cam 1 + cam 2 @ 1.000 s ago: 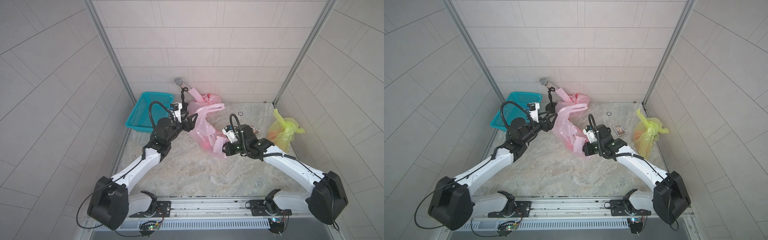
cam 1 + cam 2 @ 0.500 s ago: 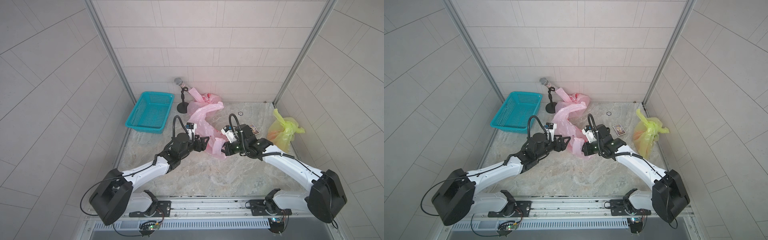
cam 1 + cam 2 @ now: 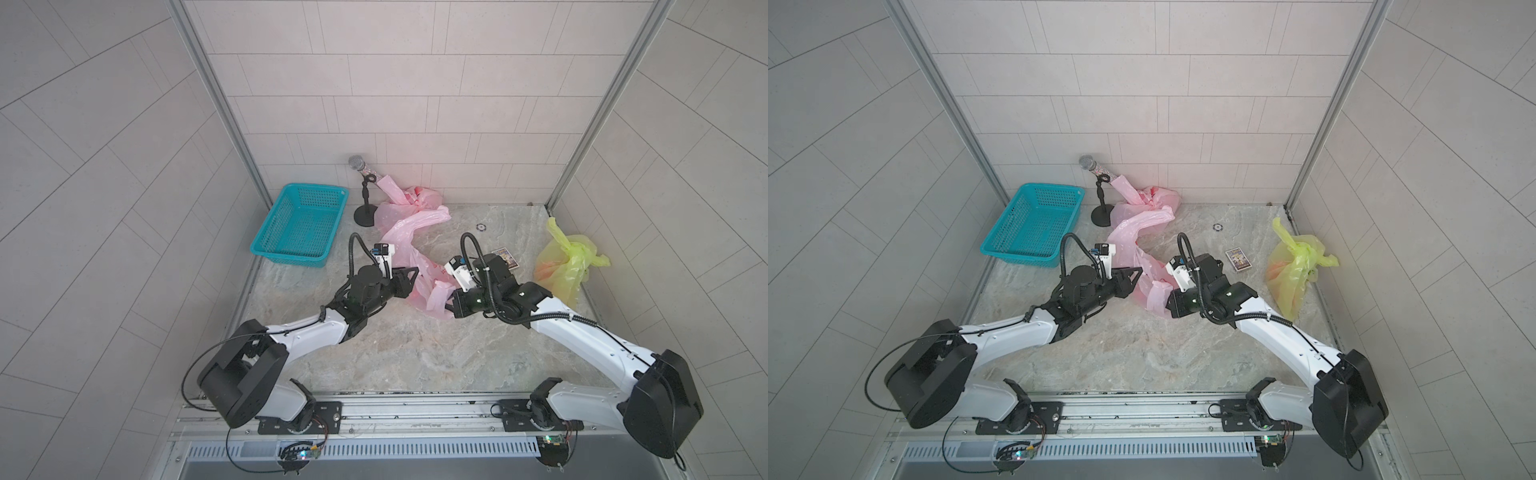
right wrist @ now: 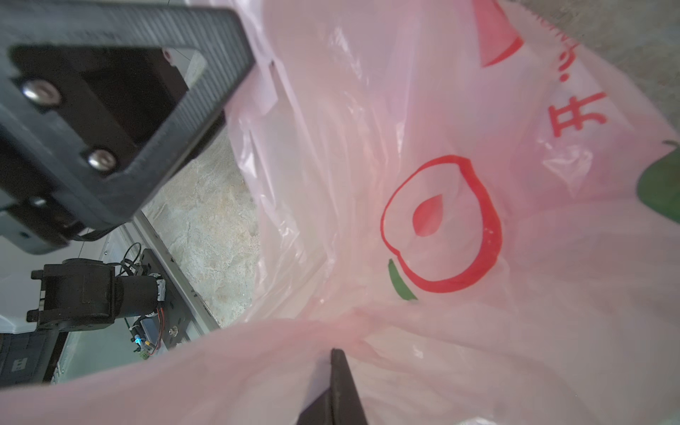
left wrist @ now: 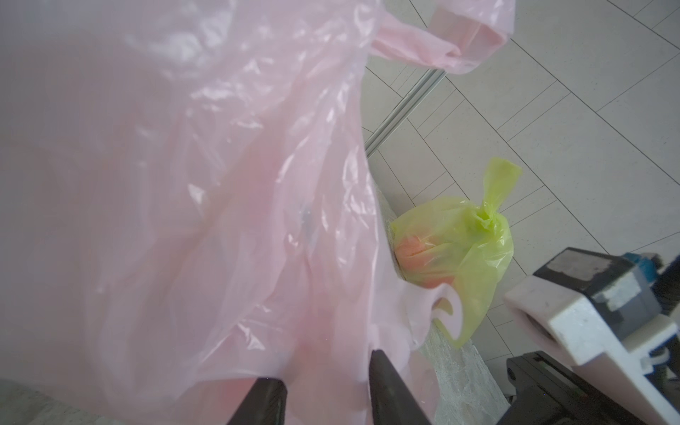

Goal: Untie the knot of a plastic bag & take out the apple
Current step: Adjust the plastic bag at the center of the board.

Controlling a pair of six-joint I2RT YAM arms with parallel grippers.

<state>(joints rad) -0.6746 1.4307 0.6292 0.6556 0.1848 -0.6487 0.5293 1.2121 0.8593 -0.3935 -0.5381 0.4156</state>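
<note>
The pink bag's bunched near end has a fold pinched in my right gripper, so next my right gripper takes the film (image 3: 424, 269) beside my left gripper and pulls the bag wide.
A pink plastic bag (image 3: 428, 270) (image 3: 1142, 257) lies stretched across the table's middle. Its near end is bunched between my two grippers. My left gripper (image 3: 409, 279) (image 3: 1133, 277) sits against that end. In the left wrist view its jaws (image 5: 323, 368) stand apart with pink film (image 5: 220, 165) filling the gap. My right gripper (image 3: 448, 305) (image 3: 1168, 305) is shut on a fold of the bag, with the film pinched at its tips (image 4: 336, 353). A red apple outline is printed on the bag (image 4: 441, 224). The knot and the apple itself are hidden.
A teal basket (image 3: 299, 226) stands at the back left, with a microphone stand (image 3: 365, 208) beside it. Another pink bag (image 3: 419, 195) lies by the back wall. A knotted yellow bag (image 3: 565, 266) with something orange inside stands at the right. A small card (image 3: 505, 257) lies nearby.
My left arm has swung from beside the basket toward the front and now sits at the bag's near end, with its jaws narrower. The right gripper has kept its hold.
</note>
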